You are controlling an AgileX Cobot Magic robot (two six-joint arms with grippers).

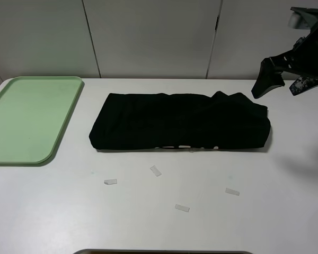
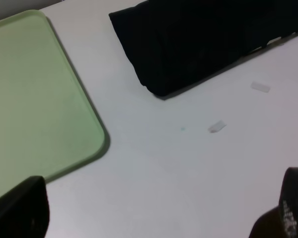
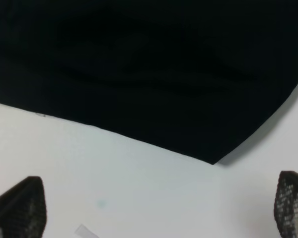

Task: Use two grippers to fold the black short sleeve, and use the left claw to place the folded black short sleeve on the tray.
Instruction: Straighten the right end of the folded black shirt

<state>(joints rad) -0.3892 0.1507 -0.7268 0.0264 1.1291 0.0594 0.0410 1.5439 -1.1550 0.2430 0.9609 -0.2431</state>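
The robot's right gripper needs to close on the black short sleeve's end [image 1: 262,109] farthest from the pale green tray.
The black short sleeve [image 1: 180,123] lies folded into a long flat band across the middle of the white table, with a little pale lettering peeking out at its front edge. It also shows in the left wrist view [image 2: 208,39] and the right wrist view [image 3: 149,69]. The pale green tray [image 1: 26,119] sits at the far left with nothing on it, and shows in the left wrist view [image 2: 35,99] too. My right gripper [image 1: 281,90] hangs open and empty above the shirt's right end [image 3: 156,213]. My left gripper [image 2: 154,218] is open and empty over bare table between tray and shirt; it is outside the exterior view.
Several small white paper strips [image 1: 156,170] lie scattered on the table in front of the shirt; two show in the left wrist view [image 2: 217,127]. A white panelled wall stands behind the table. A dark edge shows at the table's front [image 1: 164,252].
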